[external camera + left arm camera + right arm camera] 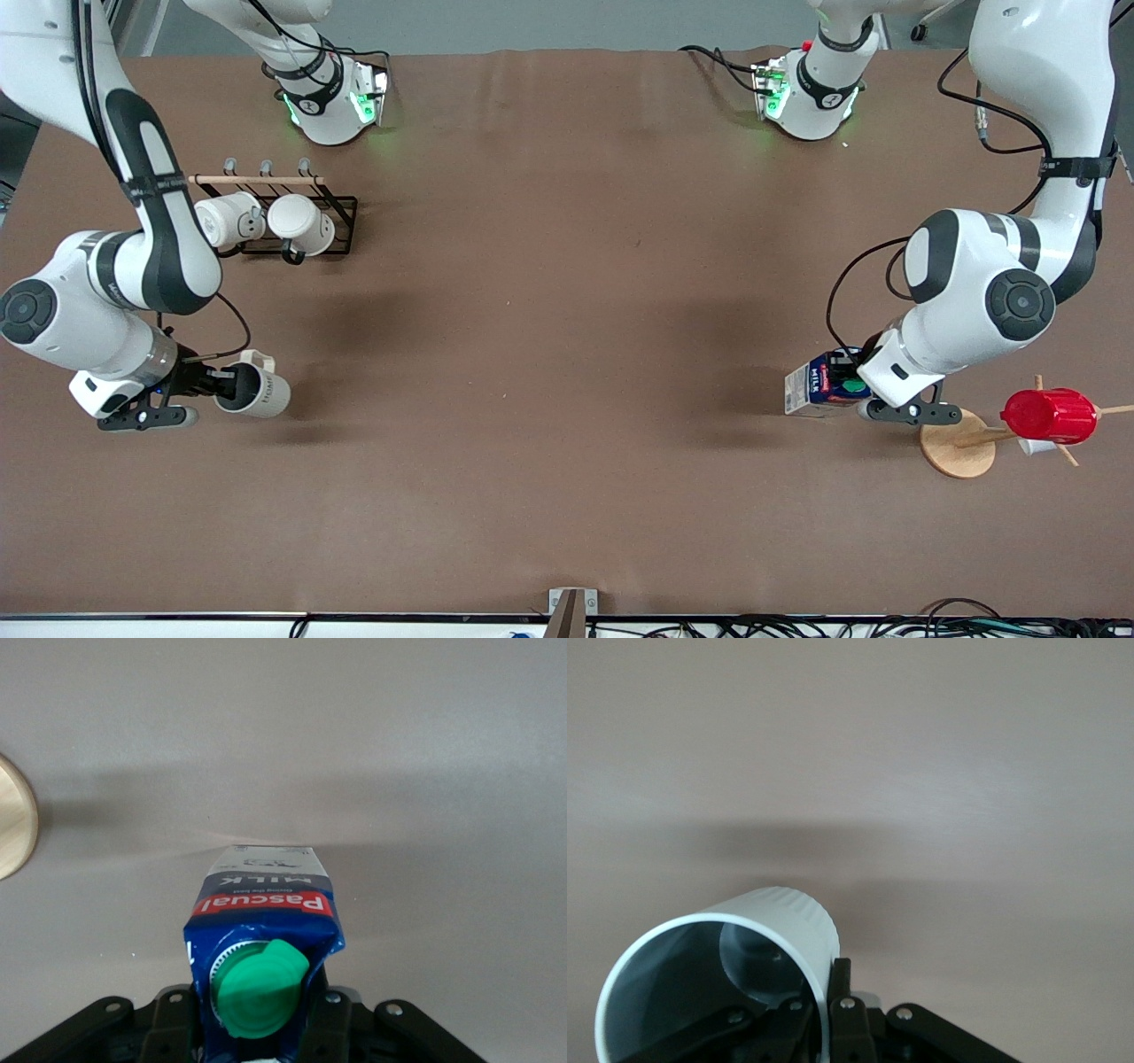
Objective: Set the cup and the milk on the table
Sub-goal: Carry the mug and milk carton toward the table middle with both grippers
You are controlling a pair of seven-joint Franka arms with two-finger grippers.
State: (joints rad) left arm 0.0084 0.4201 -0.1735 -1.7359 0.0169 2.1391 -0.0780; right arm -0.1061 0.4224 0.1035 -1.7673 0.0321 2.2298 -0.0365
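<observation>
The robot's right gripper needs to let go of the off-white cup on the bare brown table about midway (547, 361) between both grippers.
My right gripper (226, 385) is shut on the rim of the off-white cup (259, 391), one finger inside and one outside. It holds the cup upright over the brown table (567, 354) at the right arm's end. In the right wrist view the cup (726, 966) shows its dark interior beside the gripper (824, 1010). My left gripper (864, 386) is shut on the blue-and-white milk (817, 383) and holds it upright over the table at the left arm's end. In the left wrist view the milk (266, 912) shows its green cap between the fingers of the gripper (261, 1023).
A black wire rack (341, 213) holds two white mugs (266, 221), farther from the front camera than the cup. A wooden mug tree with a round base (957, 447) carries a red ribbed cup (1050, 415) right beside the left gripper.
</observation>
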